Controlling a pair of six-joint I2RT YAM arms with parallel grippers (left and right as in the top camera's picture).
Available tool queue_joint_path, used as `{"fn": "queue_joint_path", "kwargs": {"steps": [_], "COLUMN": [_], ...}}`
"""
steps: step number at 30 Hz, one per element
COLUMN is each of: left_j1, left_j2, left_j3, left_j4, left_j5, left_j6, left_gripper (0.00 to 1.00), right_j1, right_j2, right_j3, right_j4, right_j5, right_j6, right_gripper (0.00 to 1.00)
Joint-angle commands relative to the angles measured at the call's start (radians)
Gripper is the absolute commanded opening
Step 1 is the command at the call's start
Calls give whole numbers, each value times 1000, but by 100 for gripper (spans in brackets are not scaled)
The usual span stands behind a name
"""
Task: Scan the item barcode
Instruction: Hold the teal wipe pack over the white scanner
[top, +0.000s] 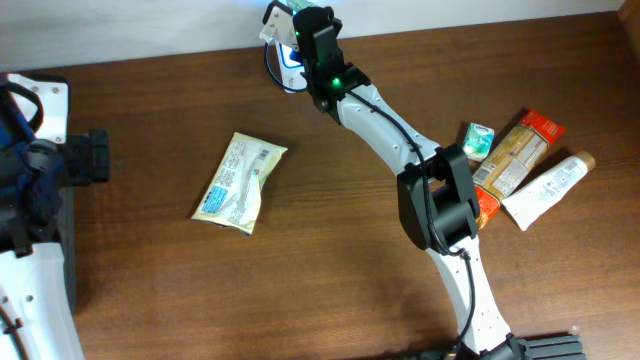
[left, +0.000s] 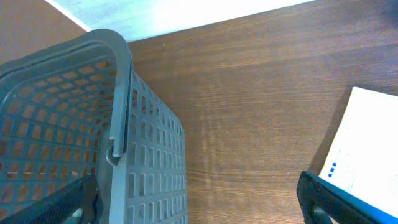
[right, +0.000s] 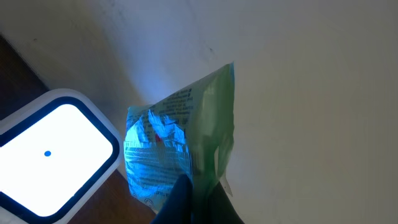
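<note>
The green foil packet, now upright over the scanner, will leave my right gripper and rest on the table (top: 453, 146), close beside the small green packet.
My right gripper (right: 199, 202) is shut on the lower edge of a green foil packet (right: 193, 124). The packet stands upright, its printed face lit blue. Just to its left is the scanner (right: 56, 152), a glowing white panel with a dark blue rim. In the overhead view the right arm reaches to the table's far edge, where the packet (top: 280, 20) hangs over the scanner (top: 287, 57). No barcode can be made out on the packet. My left gripper (left: 199, 208) is open with nothing between its fingers.
A grey plastic basket (left: 62, 124) fills the left of the left wrist view, a cream packet (left: 367, 143) the right. The cream packet (top: 240, 182) lies mid-table. At the right lie a small green packet (top: 478, 140), an orange-brown packet (top: 520, 148) and a white tube (top: 548, 188).
</note>
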Motion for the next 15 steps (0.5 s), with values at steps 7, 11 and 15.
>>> {"fn": "queue_joint_path", "kwargs": {"steps": [7,11,15], "left_j1": [4,4,4], "left_j2": [-3,-3,-3], "left_j3": [10,10,10], "left_j4": [1,1,1], "left_j5": [6,6,6], "left_j6": [12,12,12], "left_gripper": [99,99,99], "right_j1": [10,10,10], "right_j2": [6,6,6], "right_j3": [15,15,15], "right_j4": [-89,-79,-73], "right_j5": [46,48,48], "right_j6": [3,3,3], "right_gripper": [4,4,4]}}
